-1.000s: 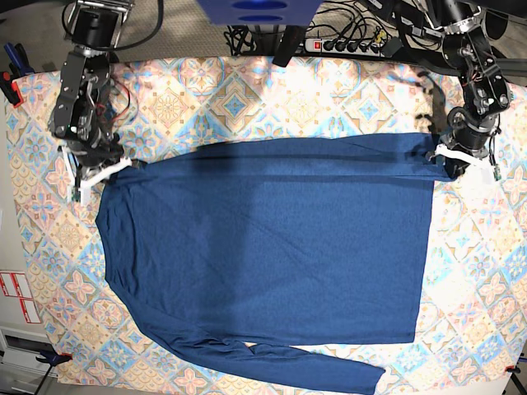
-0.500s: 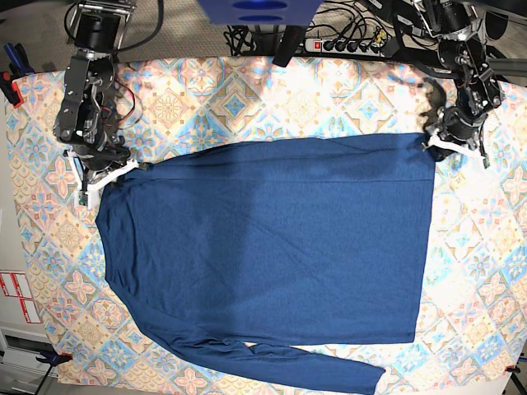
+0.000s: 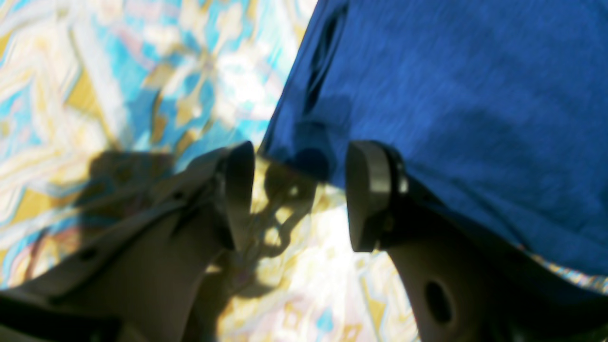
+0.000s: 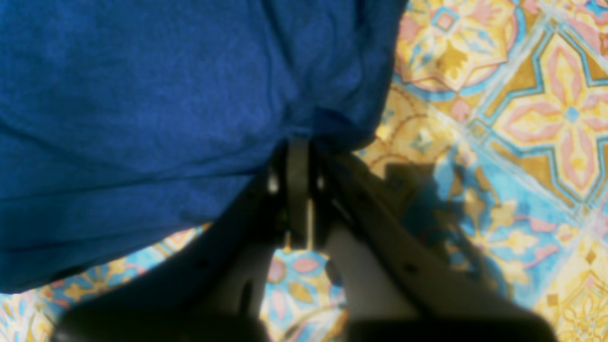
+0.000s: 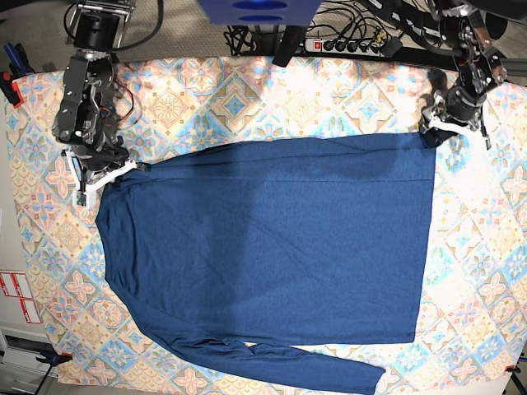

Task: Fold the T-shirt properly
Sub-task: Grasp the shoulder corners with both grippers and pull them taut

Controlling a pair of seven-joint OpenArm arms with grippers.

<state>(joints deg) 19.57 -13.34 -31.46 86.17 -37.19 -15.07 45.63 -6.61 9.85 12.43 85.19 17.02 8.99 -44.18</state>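
One corner of the T-shirt's near edge is in my right gripper and the other corner is loose, so my left gripper needs to pinch that loose corner [image 3: 305, 154] before the fold.
The dark blue T-shirt [image 5: 272, 247] lies spread flat on the patterned cloth, one long sleeve [image 5: 313, 366] trailing along its far edge. At the left of the base view, my right gripper [image 5: 105, 174] is shut on the shirt's near right corner. The right wrist view shows its jaws [image 4: 298, 156] pinched together on a bunched fold of the shirt [image 4: 142, 95]. My left gripper [image 5: 447, 126] hovers at the shirt's near left corner. In the left wrist view it [image 3: 301, 190] stands open, nothing between the fingers, the shirt's corner [image 3: 294, 152] just beyond the tips.
The pastel diamond-patterned cloth [image 5: 329, 90] covers the table out to its edges. A power strip [image 5: 346, 43] with tangled cables runs along the near edge. A blue object [image 5: 259, 10] sits at the centre of that edge, and red-and-white labels [image 5: 16, 296] lie off the right edge.
My left gripper opened, let go of the shirt's near left corner and drew back toward my base. That corner now lies flat. The right gripper kept its grip and barely moved.
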